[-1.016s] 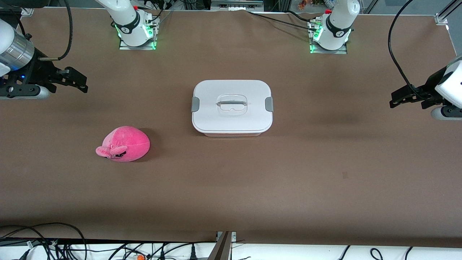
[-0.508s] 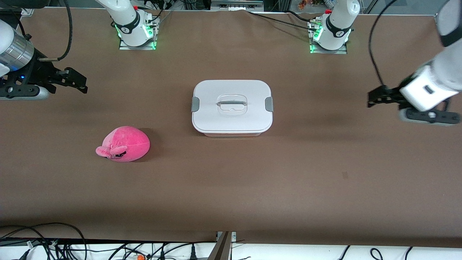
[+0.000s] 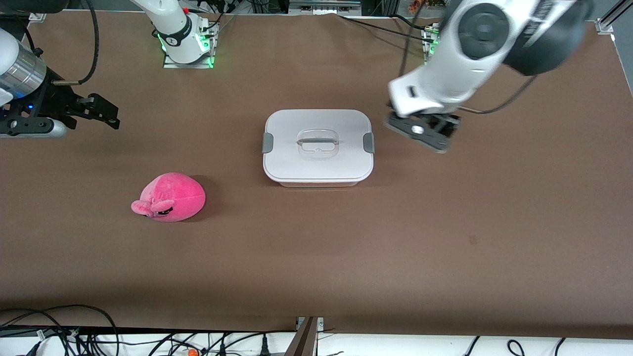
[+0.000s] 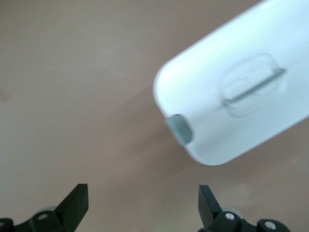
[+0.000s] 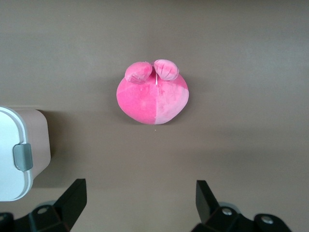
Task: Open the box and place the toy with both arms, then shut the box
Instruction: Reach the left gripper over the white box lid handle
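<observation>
Next, my left gripper goes to the middle of the handle [image 3: 319, 140] [image 4: 254, 89] on the box's white lid. It should close there to lift the lid off.
The box [image 3: 317, 143] stands shut at the table's middle, its white lid showing grey side clips [image 3: 368, 143] and a clear recessed handle. It also shows in the left wrist view [image 4: 241, 96] and in the right wrist view [image 5: 14, 154]. The hot-pink plush toy [image 3: 170, 197] lies on the table toward the right arm's end, nearer to the front camera than the box; the right wrist view shows it too [image 5: 153, 94]. My left gripper [image 3: 420, 131] [image 4: 143, 193] is open and empty, over the table beside the box's clip. My right gripper [image 3: 106, 111] [image 5: 140, 188] is open and empty, over the table's right-arm end.
The arms' bases [image 3: 187, 42] [image 3: 452, 49] stand along the table's edge farthest from the front camera. Cables [image 3: 74, 336] lie along the edge nearest that camera. The brown table [image 3: 346, 247] is bare around the box and toy.
My left arm has swung in from the table's left-arm end to beside the box's grey clip. The right arm, box and toy have not moved.
</observation>
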{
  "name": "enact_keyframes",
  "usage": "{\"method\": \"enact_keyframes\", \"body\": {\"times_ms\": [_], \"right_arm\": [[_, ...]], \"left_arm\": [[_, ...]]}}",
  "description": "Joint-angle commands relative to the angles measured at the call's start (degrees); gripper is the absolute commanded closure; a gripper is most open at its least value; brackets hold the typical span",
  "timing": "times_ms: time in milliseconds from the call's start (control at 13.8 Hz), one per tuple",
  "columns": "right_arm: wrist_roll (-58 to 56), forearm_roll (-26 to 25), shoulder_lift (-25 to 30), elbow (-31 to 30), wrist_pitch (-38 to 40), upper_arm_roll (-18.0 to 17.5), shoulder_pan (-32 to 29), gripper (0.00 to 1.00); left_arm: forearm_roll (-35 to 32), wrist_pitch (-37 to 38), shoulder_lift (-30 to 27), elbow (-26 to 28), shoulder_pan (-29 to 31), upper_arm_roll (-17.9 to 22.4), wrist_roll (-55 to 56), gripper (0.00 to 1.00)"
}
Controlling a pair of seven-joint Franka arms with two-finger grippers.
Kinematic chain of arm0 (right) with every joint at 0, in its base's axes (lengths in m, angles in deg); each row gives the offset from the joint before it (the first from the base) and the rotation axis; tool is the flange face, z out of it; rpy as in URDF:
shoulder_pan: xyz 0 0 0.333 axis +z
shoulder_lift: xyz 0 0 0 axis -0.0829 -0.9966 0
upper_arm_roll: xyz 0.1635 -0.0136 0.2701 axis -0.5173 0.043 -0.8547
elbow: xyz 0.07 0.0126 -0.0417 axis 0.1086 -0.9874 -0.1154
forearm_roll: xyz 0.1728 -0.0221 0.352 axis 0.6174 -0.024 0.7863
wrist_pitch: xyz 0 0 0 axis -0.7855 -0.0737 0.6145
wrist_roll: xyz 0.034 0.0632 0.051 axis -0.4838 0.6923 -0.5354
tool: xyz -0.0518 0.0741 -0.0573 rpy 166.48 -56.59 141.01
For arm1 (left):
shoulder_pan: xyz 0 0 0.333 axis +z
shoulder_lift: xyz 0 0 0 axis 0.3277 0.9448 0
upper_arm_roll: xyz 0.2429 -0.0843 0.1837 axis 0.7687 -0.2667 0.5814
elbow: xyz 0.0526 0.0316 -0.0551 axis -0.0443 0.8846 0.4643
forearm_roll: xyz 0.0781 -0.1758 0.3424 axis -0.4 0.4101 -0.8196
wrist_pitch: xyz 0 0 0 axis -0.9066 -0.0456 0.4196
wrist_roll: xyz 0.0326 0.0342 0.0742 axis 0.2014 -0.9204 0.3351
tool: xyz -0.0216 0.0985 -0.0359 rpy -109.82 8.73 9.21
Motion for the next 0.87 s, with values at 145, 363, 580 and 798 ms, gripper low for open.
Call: {"method": "enact_keyframes", "body": {"times_ms": [145, 363, 580, 798], "right_arm": [[-0.75, 0.25, -0.06, -0.54, -2.00, 0.43, -0.33, 0.00], [-0.58, -0.09, -0.94, -0.20, -3.31, 0.52, -0.68, 0.00], [-0.05, -0.54, -2.17, -0.19, -4.81, 0.52, -1.21, 0.00], [-0.83, -0.19, -3.75, -0.19, -5.16, 0.52, -1.82, 0.00]], "left_arm": [[-0.85, -5.98, 9.90, -6.36, -8.04, 0.67, -13.09, 0.00], [-1.20, -14.07, 14.30, -6.09, -9.97, 0.67, -23.29, 0.00], [-4.17, -19.62, 17.64, -5.65, -12.69, 0.67, -26.66, 0.00], [-8.23, -19.90, 19.14, -5.48, -15.50, 0.67, -26.67, 0.00]]}}
